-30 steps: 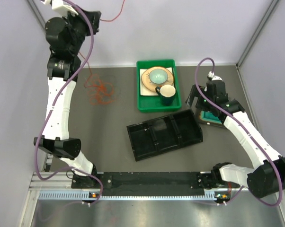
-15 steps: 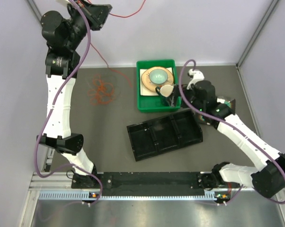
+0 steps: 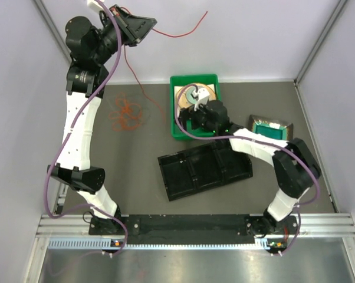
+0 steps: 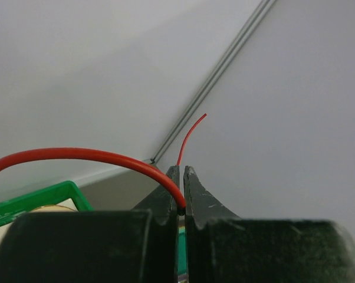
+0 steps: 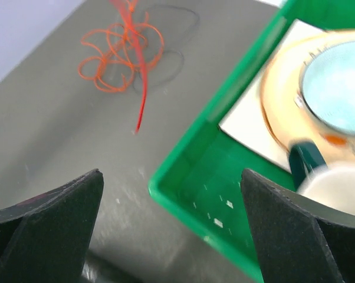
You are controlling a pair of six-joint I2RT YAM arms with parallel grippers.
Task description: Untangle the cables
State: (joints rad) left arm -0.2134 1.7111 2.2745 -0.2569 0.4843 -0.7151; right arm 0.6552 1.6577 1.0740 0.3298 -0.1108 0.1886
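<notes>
The robot's right gripper will close on the lower loose end [image 3: 163,112] [image 5: 143,107] of the red cable, which dangles from its left gripper next to the green bin.
My left gripper [image 3: 149,25] is raised high at the back left and is shut on the red cable [image 3: 186,32]. In the left wrist view the red cable [image 4: 89,156] arcs in from the left and is pinched between the closed fingers [image 4: 181,194], one free end pointing up. The red cable hangs down from the gripper, its lower end free in the air. The orange cable [image 3: 127,113] lies in a tangled heap on the table, also in the right wrist view [image 5: 115,50]. My right gripper [image 5: 171,218] is open and empty, hovering over the green bin's near left corner [image 5: 183,194].
The green bin [image 3: 176,131] holds a plate, a pale blue bowl [image 3: 196,94] and a dark mug. A black compartment tray [image 3: 204,168] lies in front of it. A square teal plate with a dark rim [image 3: 270,127] sits at the right. Thin dark loops [image 5: 166,59] lie beside the orange heap.
My left gripper has swung right and carried the red cable along. My right arm has swept left from the teal plate to over the green bin.
</notes>
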